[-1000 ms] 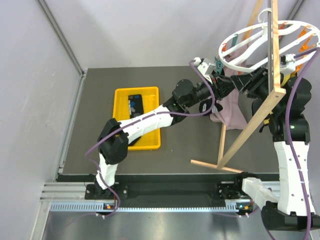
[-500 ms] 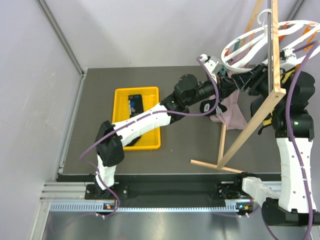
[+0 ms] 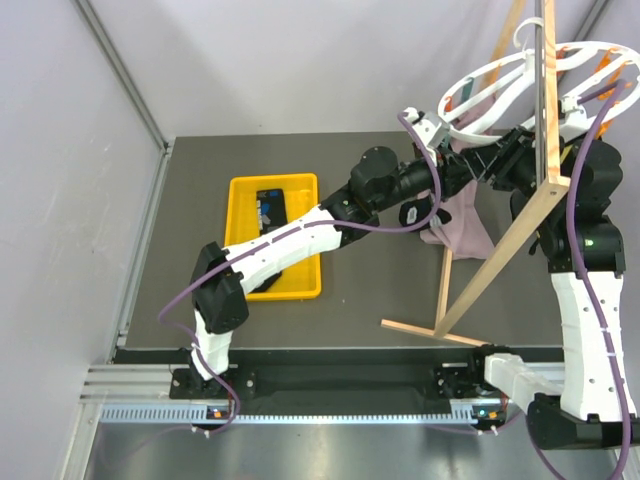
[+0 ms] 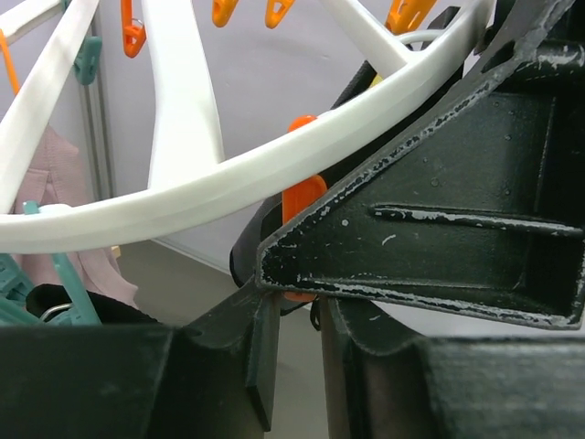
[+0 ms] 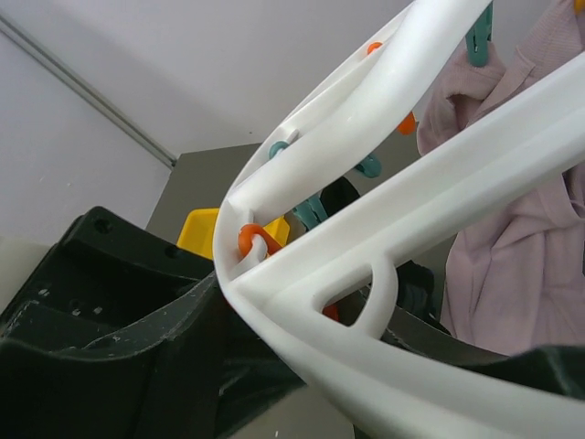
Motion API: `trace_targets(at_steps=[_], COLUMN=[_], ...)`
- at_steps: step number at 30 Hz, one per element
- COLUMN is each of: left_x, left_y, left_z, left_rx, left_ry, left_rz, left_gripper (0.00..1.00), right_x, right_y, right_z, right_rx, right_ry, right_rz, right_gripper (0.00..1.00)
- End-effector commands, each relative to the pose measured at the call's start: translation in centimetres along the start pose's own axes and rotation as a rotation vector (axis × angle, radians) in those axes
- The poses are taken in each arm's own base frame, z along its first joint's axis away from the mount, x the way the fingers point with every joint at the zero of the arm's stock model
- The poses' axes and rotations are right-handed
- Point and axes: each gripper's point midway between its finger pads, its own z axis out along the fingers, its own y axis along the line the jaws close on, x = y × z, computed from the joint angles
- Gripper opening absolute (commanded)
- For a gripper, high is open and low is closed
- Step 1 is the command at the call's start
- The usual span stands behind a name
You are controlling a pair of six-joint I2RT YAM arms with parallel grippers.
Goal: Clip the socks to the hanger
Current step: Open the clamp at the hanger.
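Observation:
I will open my left gripper, take the clip's lower end (image 4: pixel 299 296) and pull it clear of my right gripper's finger, because that finger lies across the orange clip.
The hanger (image 3: pixel 470 80) is a white ring with orange and teal clips on a wooden frame (image 3: pixel 500 265), at the back right. My left gripper (image 3: pixel 468 172) reaches under its rim. In the left wrist view its jaws (image 4: pixel 297 338) are nearly shut, and a finger of my right gripper (image 4: pixel 249 251) sits at their tips, just below an orange clip (image 4: pixel 302 197). My right gripper (image 3: pixel 497 160) meets it from the right. Its jaws (image 5: pixel 311 366) stand either side of that orange clip (image 5: pixel 329 313), partly hidden by the ring (image 5: pixel 384 247). A sock (image 3: pixel 270 207) lies in the yellow tray (image 3: pixel 245 185).
A pink-mauve garment (image 3: pixel 460 225) hangs from the ring beside both grippers. The frame's wooden foot (image 3: pixel 430 333) lies across the table's near right. The tray sits left of centre under the left arm. Grey walls close in on the left and at the back.
The left gripper has moved right and up to the ring's rim. The right arm stayed at the ring. The ring has tilted and shifted slightly.

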Motion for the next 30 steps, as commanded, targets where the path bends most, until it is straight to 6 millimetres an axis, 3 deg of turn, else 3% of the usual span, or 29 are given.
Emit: trace_targets(at_steps=[1,3,5,9,15,21,23,30], left_x=[-2.4,-2.8,-3.2,-3.9,-4.1,-5.1,-4.0,-3.8], left_y=[-1.2,-1.2,-1.2,-1.2,-0.9,-2.4,-2.1,-2.1], left_z=[-1.1,-1.5,-2.2,-3.0,-3.3,-2.2,-1.4,-0.7], left_rx=[-0.011,-0.016,-0.023,-0.026,0.023,0.133,0.133,0.151], left_ry=[-0.007,-0.023,-0.033,-0.032,-0.046,-0.111,-0.088,-0.103], left_rz=[0.005,-0.002,-0.002,-0.006,-0.067,-0.108,-0.123,-0.144], left_gripper=[0.38,0.48,0.56,0.59,0.60,0.58,0.56,0.46], right_x=[-1.2,-1.1,-1.0,-0.8,-0.6,-0.7,-0.8,-1.0], right_y=[1.4,1.1,1.0,0.8,1.1,1.5,1.7,1.8], right_z=[-0.2,-0.1,-0.1,0.0,-0.3,-0.7,-0.8,-1.3], right_rx=[-0.048,-0.034,-0.028,-0.022,-0.029,-0.043,-0.048,-0.049], right_ry=[-0.041,-0.039,-0.042,-0.045,-0.044,-0.052,-0.060,-0.093], right_rz=[-0.038,-0.029,-0.024,-0.009,0.033,0.065,0.079,0.139], right_gripper=[0.10,0.00,0.00,0.00,0.00,0.00,0.00,0.00])
